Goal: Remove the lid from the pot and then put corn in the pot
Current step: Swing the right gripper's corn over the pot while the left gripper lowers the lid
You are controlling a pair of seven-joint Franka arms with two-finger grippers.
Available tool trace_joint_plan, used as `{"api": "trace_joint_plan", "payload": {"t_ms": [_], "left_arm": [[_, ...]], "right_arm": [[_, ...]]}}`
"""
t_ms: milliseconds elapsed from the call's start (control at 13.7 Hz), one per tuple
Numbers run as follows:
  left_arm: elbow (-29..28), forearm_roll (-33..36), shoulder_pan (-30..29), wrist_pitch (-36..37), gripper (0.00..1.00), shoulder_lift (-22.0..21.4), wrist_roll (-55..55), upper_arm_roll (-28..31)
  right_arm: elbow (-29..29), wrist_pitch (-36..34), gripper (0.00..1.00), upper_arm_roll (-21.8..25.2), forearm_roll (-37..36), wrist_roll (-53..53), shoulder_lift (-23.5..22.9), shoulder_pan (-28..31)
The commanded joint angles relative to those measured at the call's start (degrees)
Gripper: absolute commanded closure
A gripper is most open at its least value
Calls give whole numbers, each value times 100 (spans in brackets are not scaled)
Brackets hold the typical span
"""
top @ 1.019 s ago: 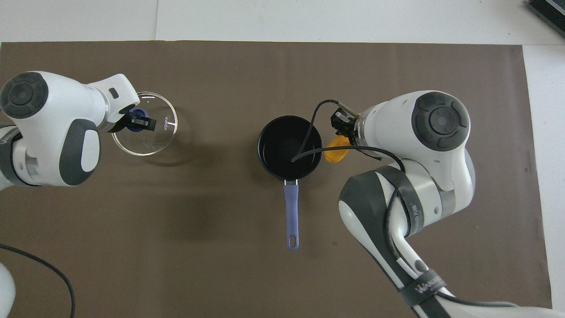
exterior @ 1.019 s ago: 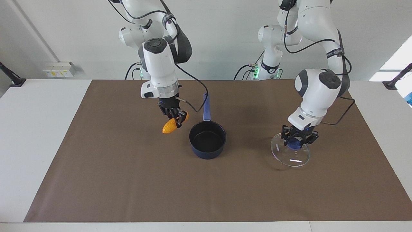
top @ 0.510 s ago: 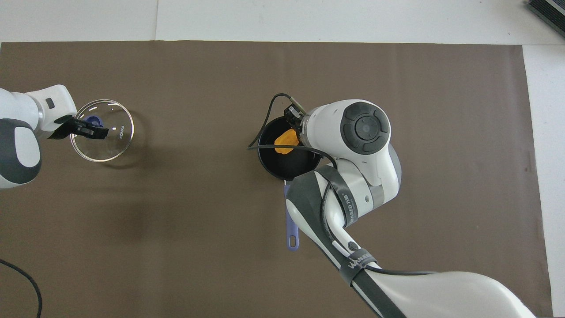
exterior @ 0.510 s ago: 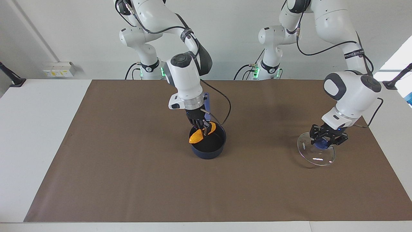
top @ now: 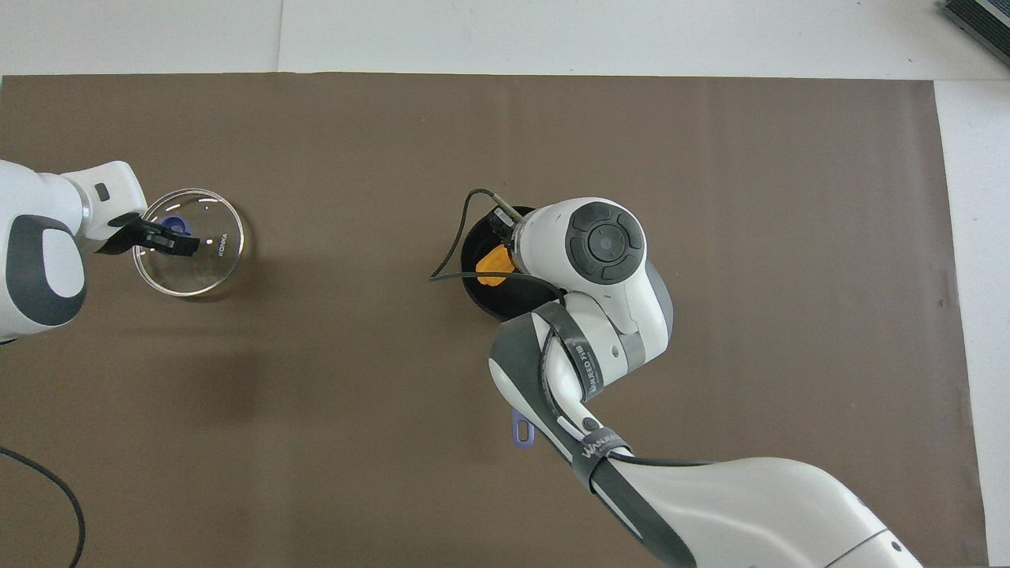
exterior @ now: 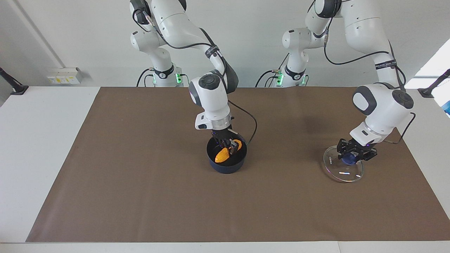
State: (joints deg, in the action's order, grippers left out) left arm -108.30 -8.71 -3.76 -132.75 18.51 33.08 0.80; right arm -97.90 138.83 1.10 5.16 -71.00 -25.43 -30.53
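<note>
I need to use my right gripper to set the orange corn down and let it go on the dark blue pot's bottom, under the black cable (top: 497,279).
The dark blue pot (exterior: 225,168) stands open near the middle of the mat; the end of its handle (top: 522,432) shows under the right arm. My right gripper (exterior: 229,144) reaches down into the pot, shut on the orange corn (exterior: 222,155), which lies tilted inside the rim; the corn also shows in the overhead view (top: 495,264) within the pot (top: 470,274). My left gripper (exterior: 352,154) is shut on the blue knob of the glass lid (exterior: 342,174), held tilted and low over the mat at the left arm's end, also seen from overhead (top: 197,268).
A brown mat (exterior: 140,196) covers most of the white table (exterior: 31,140). The right arm's black cable (exterior: 252,126) loops beside the pot. A dark object (top: 978,24) sits at the table's corner, off the mat.
My right gripper carried the corn from beside the pot to over it and down into it. My left gripper moved the lid toward the left arm's end and lowered it.
</note>
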Motion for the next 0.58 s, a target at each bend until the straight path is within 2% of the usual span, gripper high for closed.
{"api": "trace_joint_plan", "payload": {"t_ms": [0, 218, 510], "left_arm": [[-59, -122, -99, -120, 100, -14, 155, -45], [-94, -122, -64, -76, 100, -23, 147, -45], [-130, -122, -20, -5, 100, -41, 67, -36]], "right_arm": [[-89, -58, 100, 5, 82, 682, 56, 21], [-177, -206, 100, -13, 99, 1728, 100, 65], [-195, -847, 100, -30, 99, 3089, 205, 47]]}}
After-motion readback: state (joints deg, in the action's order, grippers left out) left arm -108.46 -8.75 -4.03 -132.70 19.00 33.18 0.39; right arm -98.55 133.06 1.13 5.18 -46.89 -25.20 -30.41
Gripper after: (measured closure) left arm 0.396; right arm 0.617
